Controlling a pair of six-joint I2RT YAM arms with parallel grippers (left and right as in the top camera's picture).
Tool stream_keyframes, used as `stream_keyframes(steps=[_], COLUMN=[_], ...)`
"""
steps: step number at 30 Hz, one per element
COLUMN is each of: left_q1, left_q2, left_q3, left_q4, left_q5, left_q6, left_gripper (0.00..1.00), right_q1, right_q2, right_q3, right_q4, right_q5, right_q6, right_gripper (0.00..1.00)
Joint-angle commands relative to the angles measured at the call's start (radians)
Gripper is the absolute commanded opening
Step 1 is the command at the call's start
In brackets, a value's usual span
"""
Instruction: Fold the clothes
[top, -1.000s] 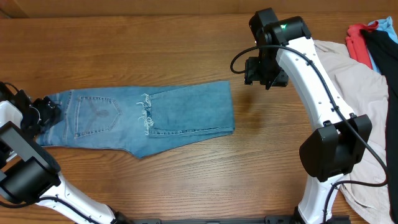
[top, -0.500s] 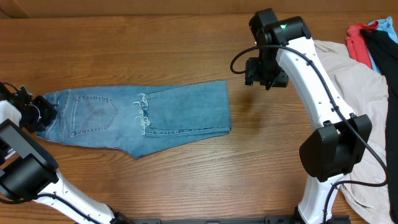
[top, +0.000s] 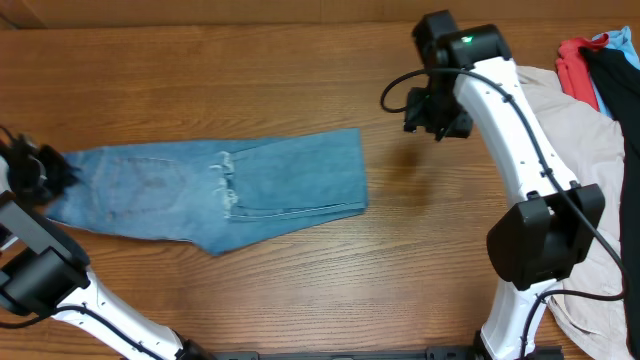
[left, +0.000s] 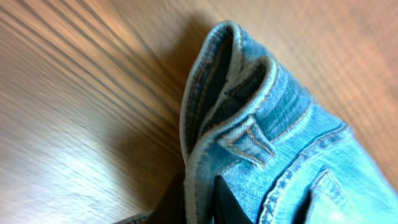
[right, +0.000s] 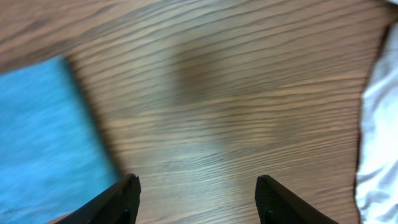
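Observation:
My left gripper needs to let go of the waistband once it is on top of the folded-over legs of the jeans (top: 284, 172).
The clothes are light blue jeans (top: 250, 185), lying folded across the left half of the wooden table, waistband at the far left. My left gripper (top: 45, 172) is at the table's left edge, shut on the waistband. In the left wrist view the doubled denim band (left: 249, 106) runs down between the dark fingers (left: 233, 205) of the left gripper (left: 200, 200). My right gripper (top: 432, 115) hangs open above bare wood, up and to the right of the jeans' folded end. Between its two fingertips (right: 127, 190) of the right gripper (right: 198, 193) only wood shows, with the jeans (right: 43, 137) off to the left.
A large beige garment (top: 585, 130) covers the table's right side and also shows as the beige garment (right: 379, 124) in the right wrist view. A red garment (top: 572, 62) and a black garment (top: 615, 75) lie on it at the back right.
The left gripper has shut on the waistband and pulled the jeans a little to the left. The right gripper has shifted slightly right and stays open.

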Motion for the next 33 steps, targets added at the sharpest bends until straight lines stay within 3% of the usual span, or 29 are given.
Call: stream_keyframes(steps=[1,5,10,22,25,33], left_q1=[0.038,0.033,-0.049,-0.441,-0.529,-0.725], left_q2=[-0.056,-0.057,-0.057,-0.057,-0.057,-0.053], left_q3=[0.196,0.394,0.569,0.636,0.636,0.624], left_q4=[-0.050,-0.160,-0.302,-0.490,-0.510,-0.583], left_q5=[-0.059,-0.045,0.098,0.157,0.119,-0.148], left_q6=[-0.030,-0.033,-0.032,-0.031,-0.040,-0.102], left_gripper=[0.04,0.04,0.04,0.04,0.04,0.04], right_q1=[-0.059,-0.096,-0.106,-0.106,-0.105,-0.105], right_q2=[-0.005,-0.005,-0.005,-0.005,-0.005,-0.005], right_q3=[0.009,0.009,0.009,0.009,0.009,0.009], right_q4=[0.004,-0.006,-0.007,-0.031,-0.030,-0.031], right_q5=[0.021,0.022,0.022,0.006,0.006,0.006], right_q6=[0.009,-0.009,-0.011,-0.037,-0.037,-0.038], right_gripper=[0.63,0.64,0.64,0.67,0.67,0.67])
